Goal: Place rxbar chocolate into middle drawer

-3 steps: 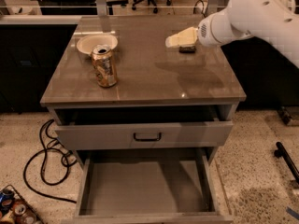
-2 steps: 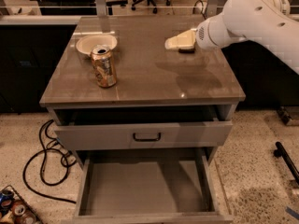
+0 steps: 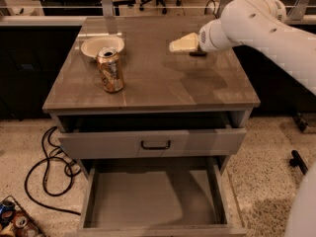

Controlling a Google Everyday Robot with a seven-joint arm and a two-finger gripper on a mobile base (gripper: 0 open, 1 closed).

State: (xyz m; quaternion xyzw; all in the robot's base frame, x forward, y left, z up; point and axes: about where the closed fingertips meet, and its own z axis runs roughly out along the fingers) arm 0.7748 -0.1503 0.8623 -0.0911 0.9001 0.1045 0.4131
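Observation:
The robot's gripper should next move down to the black rxbar chocolate (image 3: 198, 53) that lies on the cabinet top, across from the pale bowl, and close there.
My gripper (image 3: 181, 42), cream-coloured at the end of the white arm, hovers low over the back right part of the cabinet top (image 3: 158, 78). A thin dark strip (image 3: 198, 54) shows at the gripper's lower edge; it looks like the black rxbar chocolate, mostly hidden. It is not held; it lies on the top. The middle drawer (image 3: 148, 194) is pulled far out at the bottom of the view, its flat grey floor bare.
A gold drink can (image 3: 110, 69) stands on the left of the top, with a pale bowl (image 3: 101, 46) just behind it. The upper drawer front with a black handle (image 3: 155, 144) stands slightly out. Black cables (image 3: 47, 169) lie on the floor at the left.
The gripper and arm have shifted slightly to the left over the cabinet top. The can, bowl and drawers have not moved.

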